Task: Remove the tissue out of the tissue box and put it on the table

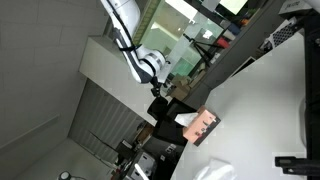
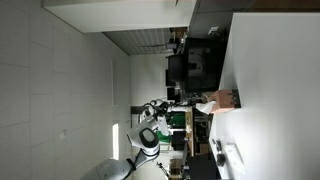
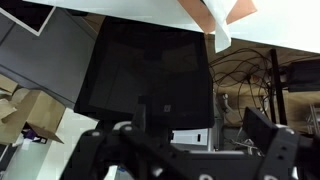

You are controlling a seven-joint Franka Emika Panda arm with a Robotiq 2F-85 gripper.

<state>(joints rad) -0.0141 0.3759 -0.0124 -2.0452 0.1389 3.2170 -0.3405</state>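
My gripper will close on the loose end of the white tissue [image 1: 180,118] [image 3: 222,42], since that end sticks out of the tissue box toward the arm.
The tissue box [image 1: 205,126] is pinkish and stands on the white table [image 1: 265,100]. A white tissue [image 1: 186,122] sticks out of its end, towards the arm. Both exterior views show the box [image 2: 227,99], the tissue [image 2: 208,105] and the table [image 2: 275,80]. In the wrist view the box [image 3: 228,10] and the tissue [image 3: 216,35] are at the top edge. My gripper [image 1: 160,92] hangs off the table's edge, apart from the box. In the wrist view its jaws [image 3: 185,150] are spread wide with nothing between them.
A black office chair [image 3: 150,70] fills the middle of the wrist view, with cables [image 3: 250,80] and a cardboard box [image 3: 25,115] around it. A white object [image 1: 215,170] and a black device [image 1: 298,160] lie on the table.
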